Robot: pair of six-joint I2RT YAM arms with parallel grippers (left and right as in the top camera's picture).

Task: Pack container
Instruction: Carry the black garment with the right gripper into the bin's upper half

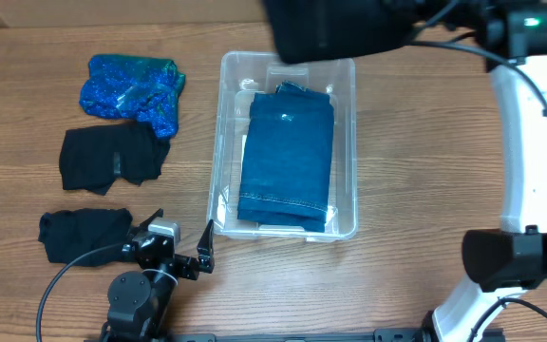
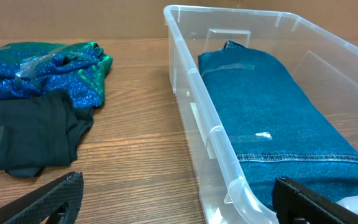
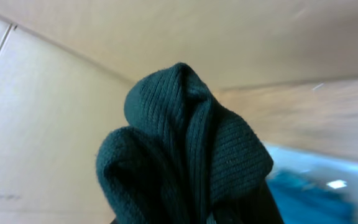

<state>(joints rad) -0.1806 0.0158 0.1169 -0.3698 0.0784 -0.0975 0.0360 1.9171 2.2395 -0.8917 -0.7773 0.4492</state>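
Note:
I will lay the dark ribbed knit garment down with my right gripper on the far half of the folded blue jeans [image 1: 289,112].
The clear plastic container [image 1: 222,123] stands mid-table with folded blue jeans [image 1: 288,157] lying flat inside. It also shows in the left wrist view [image 2: 185,74], with the jeans [image 2: 272,118] in it. My left gripper [image 1: 180,233] is open and empty, low at the container's near left corner; its fingers straddle that corner [image 2: 179,186]. My right gripper is shut on a dark ribbed knit garment [image 3: 185,155], which hides the fingers. In the overhead view this shows as a dark mass [image 1: 335,28] high over the container's far end.
A shiny blue-green garment [image 1: 131,87] lies at the far left, a black garment [image 1: 112,157] below it, and another black garment [image 1: 84,233] beside my left gripper. The white right arm [image 1: 530,142] stands along the right side. A cardboard wall is behind.

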